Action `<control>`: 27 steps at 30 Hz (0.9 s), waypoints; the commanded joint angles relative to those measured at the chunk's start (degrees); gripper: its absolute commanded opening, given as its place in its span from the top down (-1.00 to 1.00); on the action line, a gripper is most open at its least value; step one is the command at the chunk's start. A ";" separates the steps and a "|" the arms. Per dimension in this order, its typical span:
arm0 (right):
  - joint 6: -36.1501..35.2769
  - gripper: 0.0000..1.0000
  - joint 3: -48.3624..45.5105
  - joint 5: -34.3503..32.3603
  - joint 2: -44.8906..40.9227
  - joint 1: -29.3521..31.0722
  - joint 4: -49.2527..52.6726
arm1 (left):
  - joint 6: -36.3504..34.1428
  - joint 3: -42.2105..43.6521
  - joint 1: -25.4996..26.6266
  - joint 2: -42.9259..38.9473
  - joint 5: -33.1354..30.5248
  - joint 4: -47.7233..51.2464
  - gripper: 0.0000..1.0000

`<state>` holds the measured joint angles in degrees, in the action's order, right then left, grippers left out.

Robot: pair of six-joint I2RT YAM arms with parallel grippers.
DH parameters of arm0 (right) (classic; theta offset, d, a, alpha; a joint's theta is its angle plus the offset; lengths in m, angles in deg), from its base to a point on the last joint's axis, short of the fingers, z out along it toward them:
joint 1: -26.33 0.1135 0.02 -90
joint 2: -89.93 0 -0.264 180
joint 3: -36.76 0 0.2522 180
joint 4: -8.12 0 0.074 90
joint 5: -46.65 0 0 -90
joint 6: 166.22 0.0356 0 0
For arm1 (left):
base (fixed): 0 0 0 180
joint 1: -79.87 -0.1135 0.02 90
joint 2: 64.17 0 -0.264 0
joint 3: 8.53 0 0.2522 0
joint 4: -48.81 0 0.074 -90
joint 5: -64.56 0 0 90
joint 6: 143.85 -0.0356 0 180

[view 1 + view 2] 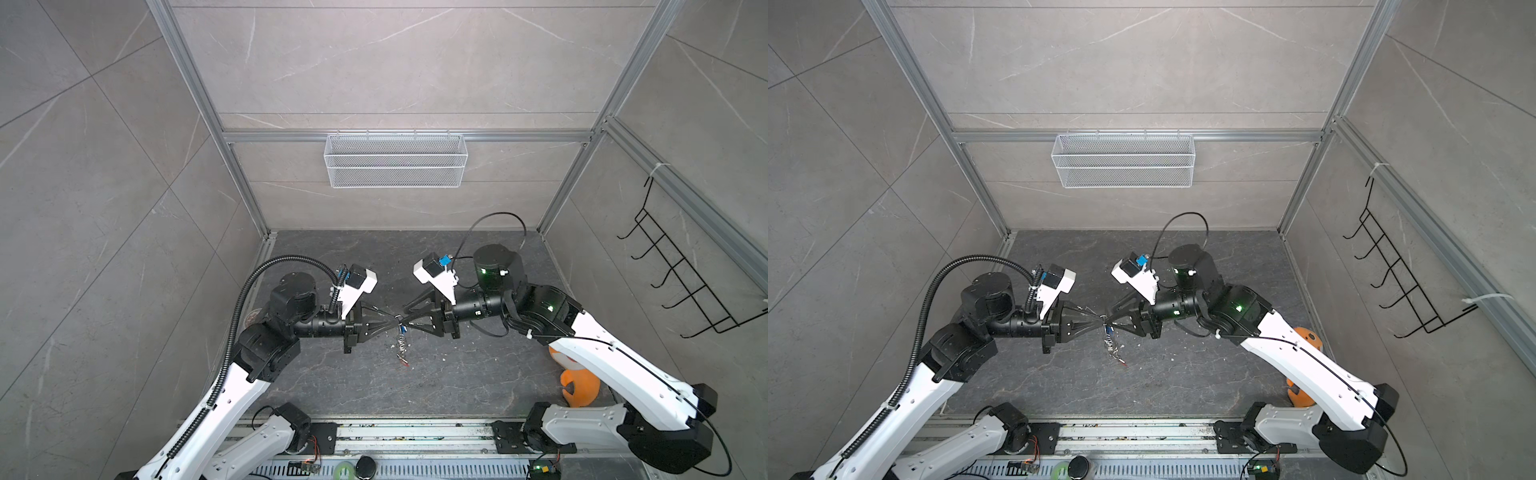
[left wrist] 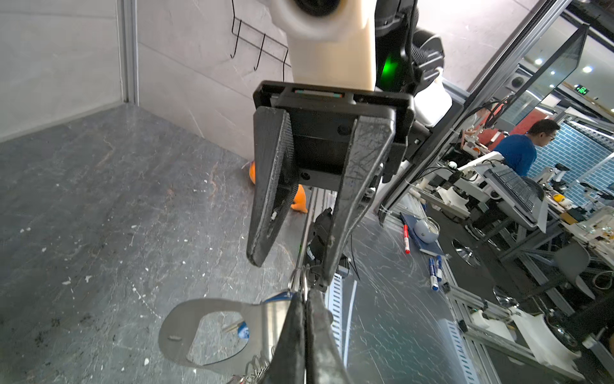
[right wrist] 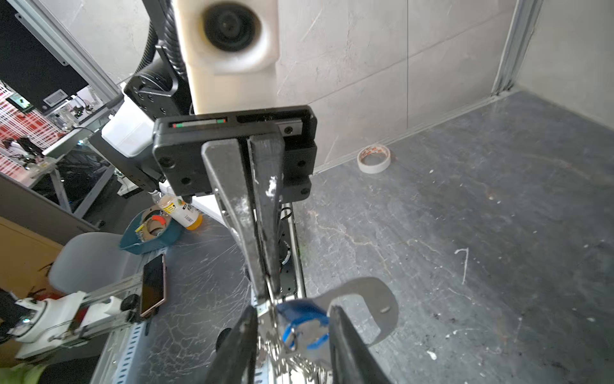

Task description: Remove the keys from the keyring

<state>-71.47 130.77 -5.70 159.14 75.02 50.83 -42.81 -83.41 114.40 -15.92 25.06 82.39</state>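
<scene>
The blue key is between my right gripper's open fingers, so my right gripper should move over and close on the silver ring (image 2: 299,279) beside my left gripper's fingers.
The keyring hangs in mid-air between my two grippers. Its flat grey tag (image 2: 186,332) has an oval cut-out, and its chain of silver rings (image 1: 401,345) dangles toward the floor. A red key (image 1: 404,362) hangs at the chain's low end. My left gripper (image 2: 304,296) is shut on a silver ring (image 2: 299,279) at the top of the keyring. The right gripper (image 3: 292,312) faces it, open, its two fingers on either side of the blue key (image 3: 302,314) without closing on it. The tag (image 3: 375,306) lies just behind the blue key.
A white tape roll (image 3: 373,159) lies by the wall on the dark stone floor. An orange object (image 1: 579,388) sits under the right arm. A white mesh basket (image 1: 395,160) hangs on the back wall and a black wire hook rack (image 1: 681,274) on the right wall.
</scene>
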 commanded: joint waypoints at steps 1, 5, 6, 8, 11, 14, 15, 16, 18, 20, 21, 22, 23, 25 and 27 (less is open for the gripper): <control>0.63 0.15 -4.25 -3.06 -4.41 0.22 -10.81 | 2.77 1.58 0.14 -3.23 -1.44 -11.64 1.00; 1.33 0.12 -7.68 -2.28 -5.97 0.22 -15.69 | 4.49 4.14 0.18 -5.24 -1.50 -16.62 1.00; 1.64 0.13 -8.27 -1.87 -6.10 0.26 -16.79 | 4.62 4.47 0.15 -5.35 -1.44 -17.11 1.00; 2.00 0.14 -8.86 -0.68 -6.19 0.26 -18.32 | 4.85 4.62 0.11 -5.27 -1.02 -17.59 1.00; 2.20 0.22 -9.06 0.59 -5.85 0.27 -19.09 | 5.55 5.05 0.16 -5.31 -0.92 -18.86 1.00; 2.69 0.28 -9.36 1.71 -5.36 0.43 -19.86 | 6.72 6.12 0.18 -5.69 -1.11 -21.52 1.00; 2.95 0.30 -9.53 1.86 -5.25 0.52 -20.20 | 6.99 6.39 0.15 -5.77 -1.18 -22.44 1.00; 3.08 0.31 -9.66 2.04 -5.23 0.55 -20.54 | 7.23 6.58 0.15 -5.80 -1.17 -22.98 1.00; 3.27 0.34 -9.82 2.49 -5.14 0.86 -21.07 | 7.65 6.87 0.15 -5.69 -1.17 -23.97 1.00; 3.27 0.34 -9.92 2.61 -5.05 1.12 -21.08 | 7.99 7.00 0.12 -5.68 -1.35 -24.76 1.00; 3.17 0.31 -10.00 2.52 -5.05 1.21 -21.13 | 7.95 7.16 0.16 -5.71 -1.57 -25.11 1.00; 3.10 0.29 -10.08 2.57 -5.13 1.28 -21.05 | 8.09 7.29 0.15 -5.80 -1.79 -25.49 1.00; 2.99 0.28 -10.20 2.44 -5.14 1.39 -21.07 | 8.31 7.54 0.12 -5.78 -1.90 -25.90 1.00; 2.81 0.29 -10.24 2.22 -5.07 1.59 -20.87 | 8.59 7.64 0.12 -5.75 -1.87 -26.61 1.00; 2.57 0.30 -10.20 1.72 -4.88 1.59 -20.49 | 8.99 7.80 0.12 -5.80 -1.90 -27.48 1.00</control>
<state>-68.93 121.20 -4.30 154.01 76.22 31.42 -35.29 -75.63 114.40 -20.88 23.47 60.44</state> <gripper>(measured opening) 0.353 0.045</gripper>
